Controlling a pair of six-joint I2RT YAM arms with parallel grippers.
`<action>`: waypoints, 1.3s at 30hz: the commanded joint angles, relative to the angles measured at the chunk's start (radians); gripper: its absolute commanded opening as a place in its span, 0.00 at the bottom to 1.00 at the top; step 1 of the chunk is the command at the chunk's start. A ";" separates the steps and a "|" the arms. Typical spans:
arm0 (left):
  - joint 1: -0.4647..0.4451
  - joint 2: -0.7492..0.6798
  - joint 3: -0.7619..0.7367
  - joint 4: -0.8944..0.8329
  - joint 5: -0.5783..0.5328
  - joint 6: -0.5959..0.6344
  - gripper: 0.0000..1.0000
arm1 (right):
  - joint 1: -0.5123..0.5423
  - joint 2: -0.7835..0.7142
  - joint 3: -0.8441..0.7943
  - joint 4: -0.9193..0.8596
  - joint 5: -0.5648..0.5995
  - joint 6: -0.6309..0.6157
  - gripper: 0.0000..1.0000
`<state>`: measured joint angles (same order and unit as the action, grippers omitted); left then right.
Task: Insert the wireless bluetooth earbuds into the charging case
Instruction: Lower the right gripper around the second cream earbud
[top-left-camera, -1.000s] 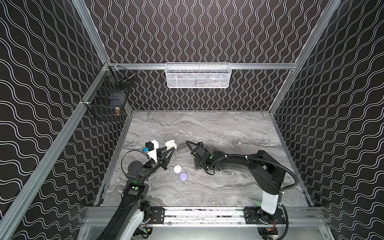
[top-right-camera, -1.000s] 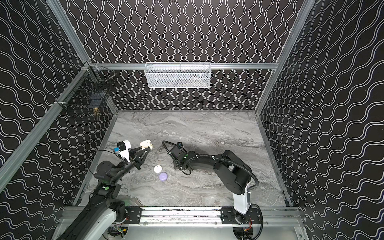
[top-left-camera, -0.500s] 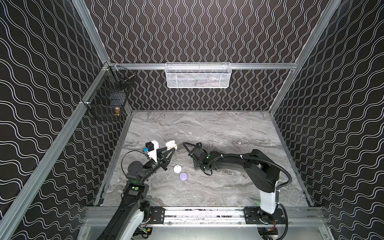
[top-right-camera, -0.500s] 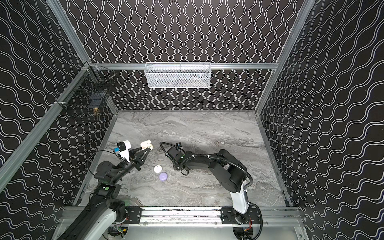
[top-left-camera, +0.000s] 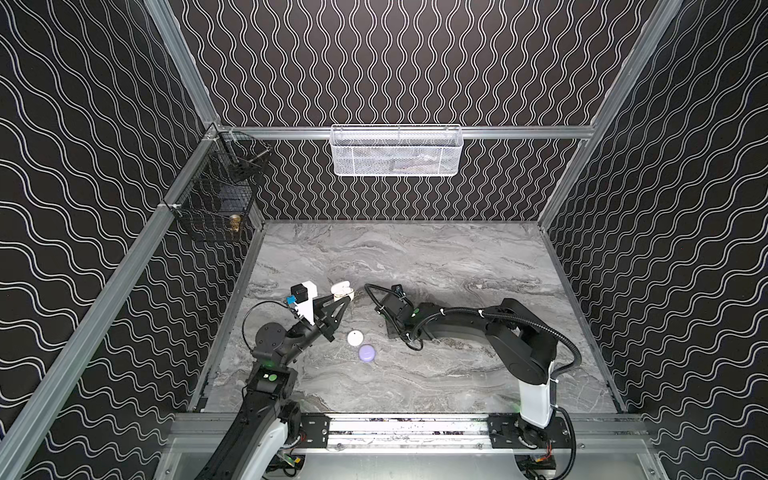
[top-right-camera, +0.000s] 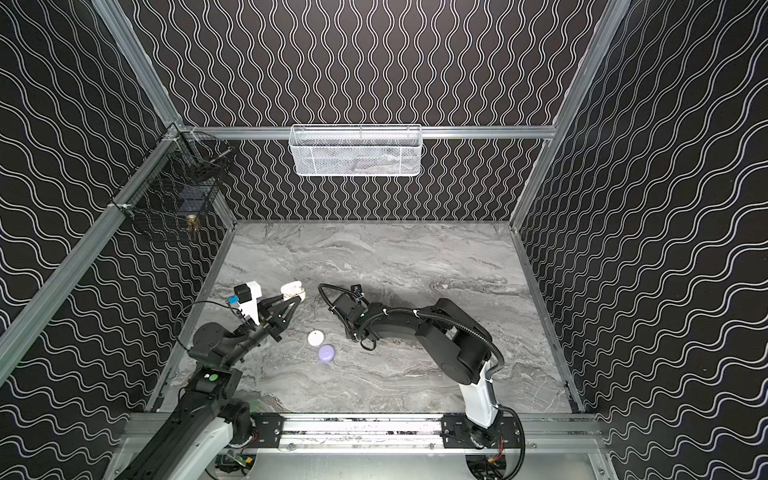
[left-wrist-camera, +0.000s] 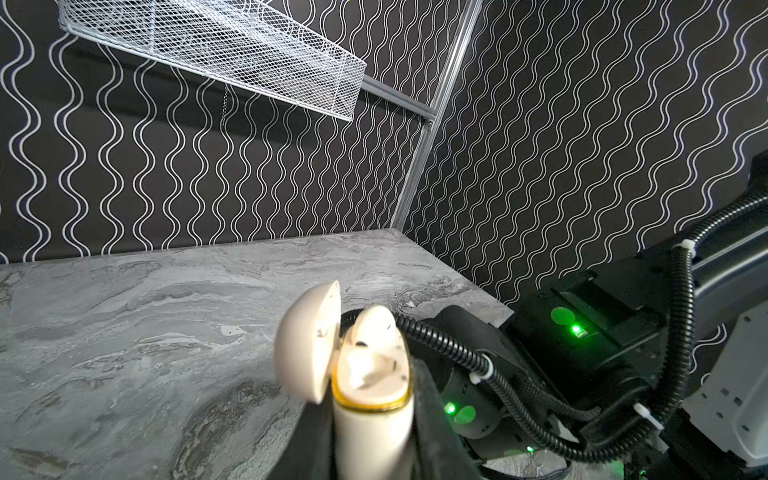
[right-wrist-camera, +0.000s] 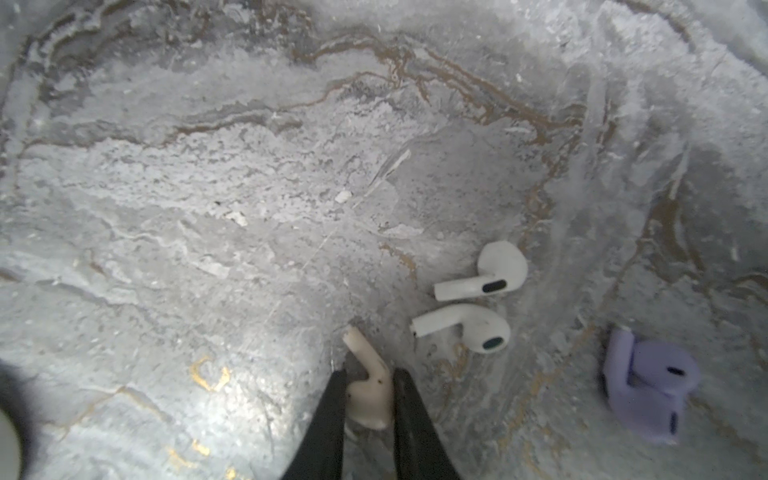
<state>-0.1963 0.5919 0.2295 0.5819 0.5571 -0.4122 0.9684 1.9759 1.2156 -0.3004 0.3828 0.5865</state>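
Note:
My right gripper will set the off-white earbud down and take its head (right-wrist-camera: 368, 403) with the stem pointing back, as the earbud's stem points ahead of that gripper's fingers.
My left gripper (left-wrist-camera: 374, 419) is shut on the cream charging case (left-wrist-camera: 370, 432) and holds it upright above the table. Its lid (left-wrist-camera: 307, 345) is open and an off-white earbud (left-wrist-camera: 374, 328) sits in it. The case (top-left-camera: 343, 291) shows in both top views at the left fingertips. Low over the marble, my right gripper (right-wrist-camera: 370, 374) is shut on an off-white earbud (right-wrist-camera: 370, 390) whose stem sticks out ahead of the fingers. Two white earbuds (right-wrist-camera: 486, 276) (right-wrist-camera: 469, 328) and two lavender earbuds (right-wrist-camera: 648, 386) lie close beside it.
A round white case (top-left-camera: 355, 338) and a round lavender case (top-left-camera: 366, 353) lie shut on the table between the arms. A white mesh basket (top-left-camera: 397, 151) hangs on the back wall. A black wire basket (top-left-camera: 216, 199) hangs on the left wall.
My right gripper has closed on the off-white earbud, and its arm has shifted a little to the left. The left arm and the case have not moved.

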 joint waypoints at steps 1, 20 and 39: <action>0.003 0.000 0.003 0.030 0.004 0.002 0.00 | 0.002 0.003 -0.006 -0.023 -0.017 0.004 0.15; 0.003 -0.057 0.020 -0.049 -0.032 0.023 0.00 | 0.211 -0.132 -0.163 -0.026 0.014 -0.009 0.23; 0.003 -0.037 0.032 -0.045 -0.037 0.024 0.00 | 0.215 -0.183 -0.245 -0.096 0.083 0.066 0.43</action>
<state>-0.1963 0.5564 0.2501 0.5209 0.5270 -0.4084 1.1835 1.7958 0.9833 -0.3309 0.4416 0.6144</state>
